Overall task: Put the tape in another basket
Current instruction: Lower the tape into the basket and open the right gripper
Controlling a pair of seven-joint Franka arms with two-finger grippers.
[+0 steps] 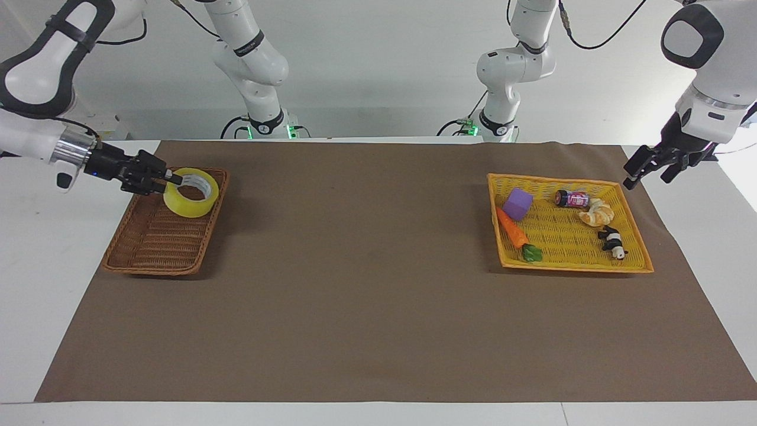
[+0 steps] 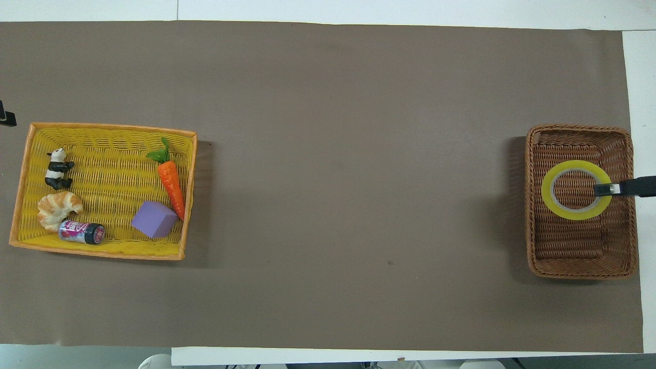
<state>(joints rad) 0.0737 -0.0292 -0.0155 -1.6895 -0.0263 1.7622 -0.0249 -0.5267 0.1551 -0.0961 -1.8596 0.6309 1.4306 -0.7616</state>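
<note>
My right gripper needs to release the yellow tape roll on the middle of the brown wicker basket's bottom (image 2: 578,197).
The yellow tape roll (image 1: 190,192) hangs in my right gripper (image 1: 168,176), which is shut on the roll's wall with one finger inside the core. It holds the tape just above the brown wicker basket (image 1: 157,236) at the right arm's end of the table. In the overhead view the tape (image 2: 576,189) lies over the basket's (image 2: 569,251) middle, with my right gripper (image 2: 607,189) coming in from the side. My left gripper (image 1: 650,165) is open and empty, raised over the table's end beside the yellow tray basket (image 1: 568,236).
The yellow tray (image 2: 113,154) holds a purple cube (image 1: 518,204), a carrot (image 1: 513,229), a small can (image 1: 572,199), a croissant (image 1: 597,213) and a panda figure (image 1: 612,241). A brown mat (image 1: 366,296) covers the table between the two baskets.
</note>
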